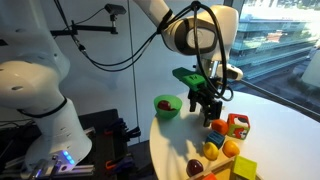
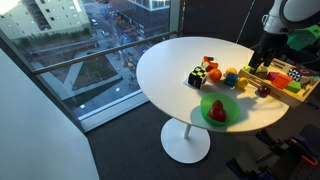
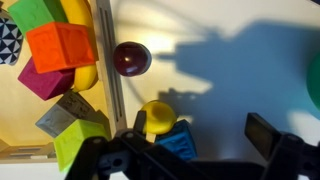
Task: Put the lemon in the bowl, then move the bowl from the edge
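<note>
The small yellow lemon lies against the blue block, and next my gripper should move down to it and close around the lemon's middle [image 1: 211, 151] [image 3: 159, 117].
The lemon [image 3: 157, 115] is small, round and yellow. In the wrist view it lies on the white table against a blue block [image 3: 181, 140], just inside my left finger. It also shows in an exterior view [image 2: 231, 76]. My gripper [image 3: 200, 128] is open and empty, hanging above the toys in both exterior views [image 1: 207, 110] [image 2: 260, 62]. The bright-green bowl [image 1: 167, 106] [image 2: 219, 110] stands near the table's edge with a red object inside. A sliver of it shows at the wrist view's right edge [image 3: 315, 80].
A dark red ball [image 3: 131, 58] lies beside a wooden tray [image 3: 108, 60] that holds several coloured blocks. An orange ball [image 1: 231, 147], a yellow-green cube [image 1: 243, 168] and a black-and-white cube [image 2: 197, 77] lie among the toys. A window wall is behind the round table [image 2: 160, 70].
</note>
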Tool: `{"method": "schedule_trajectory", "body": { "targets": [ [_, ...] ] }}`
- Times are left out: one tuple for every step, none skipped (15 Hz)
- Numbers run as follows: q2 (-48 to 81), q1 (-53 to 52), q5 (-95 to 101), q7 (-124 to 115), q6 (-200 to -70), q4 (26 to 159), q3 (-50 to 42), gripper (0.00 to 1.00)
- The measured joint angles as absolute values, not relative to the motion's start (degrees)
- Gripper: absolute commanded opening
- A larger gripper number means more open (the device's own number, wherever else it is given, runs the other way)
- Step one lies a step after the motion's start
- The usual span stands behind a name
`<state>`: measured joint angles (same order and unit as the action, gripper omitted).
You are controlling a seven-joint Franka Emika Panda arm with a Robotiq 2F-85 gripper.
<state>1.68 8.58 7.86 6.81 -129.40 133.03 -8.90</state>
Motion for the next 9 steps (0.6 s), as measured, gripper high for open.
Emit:
{"method": "schedule_trajectory", "body": {
  "targets": [
    [1.76, 8.60, 7.86, 6.81, -129.40, 133.05, -8.90, 1.00],
    [1.92, 8.65, 7.86, 6.81, -129.40, 133.04, -8.93, 1.00],
    [2.13, 8.77, 7.86, 6.81, -129.40, 133.04, -9.02, 1.00],
    [2.42, 8.91, 7.86, 6.81, -129.40, 133.00, -9.16, 1.00],
    [2.77, 9.05, 7.86, 6.81, -129.40, 132.93, -9.32, 1.00],
    [3.22, 9.20, 7.86, 6.81, -129.50, 132.84, -9.53, 1.00],
    [3.79, 9.40, 7.80, 6.92, -129.87, 132.77, -9.73, 1.00],
    [4.47, 9.65, 7.58, 7.21, -130.45, 132.71, -9.88, 1.00],
    [5.20, 9.89, 7.12, 7.84, -131.15, 132.69, -9.97, 1.00]
  ]
}}
